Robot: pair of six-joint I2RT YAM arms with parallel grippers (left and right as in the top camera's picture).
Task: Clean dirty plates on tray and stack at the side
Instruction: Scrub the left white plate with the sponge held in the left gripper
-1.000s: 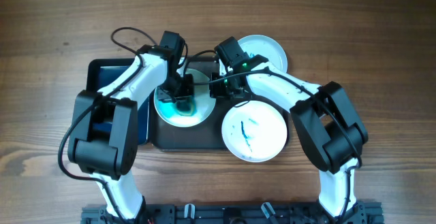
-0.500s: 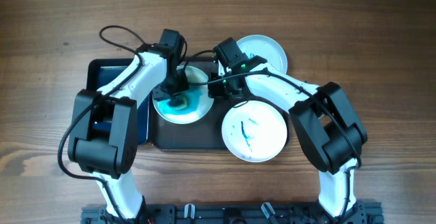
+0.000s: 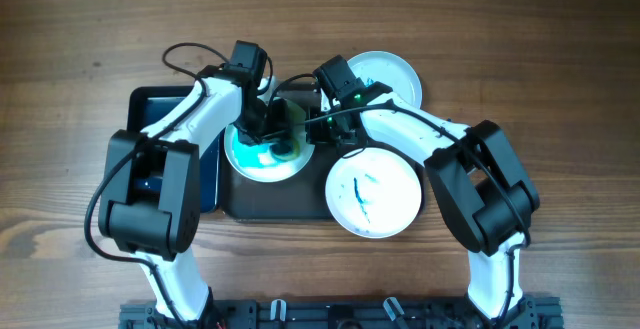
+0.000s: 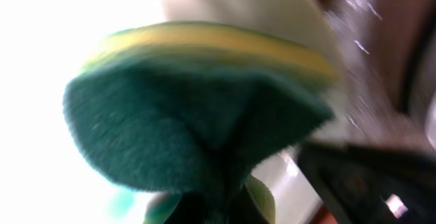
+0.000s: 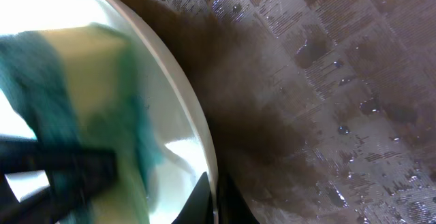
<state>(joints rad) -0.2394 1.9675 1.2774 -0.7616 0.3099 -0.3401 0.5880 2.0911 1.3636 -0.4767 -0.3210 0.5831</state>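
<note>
Next, the right gripper releases the teal-smeared white plate on the bare wooden table (image 3: pixel 468 130) beside the pale blue plate.
A white plate (image 3: pixel 262 157), smeared teal, lies on the left part of the dark grey tray (image 3: pixel 275 197). My left gripper (image 3: pixel 266 127) is shut on a green and yellow sponge (image 4: pixel 204 108) and presses it on this plate; the sponge also shows in the overhead view (image 3: pixel 282 141). My right gripper (image 3: pixel 318 131) is shut on the plate's right rim (image 5: pixel 194 122), with its fingertips (image 5: pixel 201 198) either side of the edge. A second white plate (image 3: pixel 372 191) with blue streaks lies at the tray's right. A pale blue plate (image 3: pixel 388 73) lies at the far right.
A smaller dark blue tray (image 3: pixel 150 119) lies to the left of the grey tray, under my left arm. The wet tray floor (image 5: pixel 327 81) shows beside the held plate. Bare wooden table (image 3: pixel 560 89) surrounds both trays.
My left gripper has moved the sponge from the plate's middle toward its far right part, and the teal smear has spread. My right gripper has stayed on the rim.
</note>
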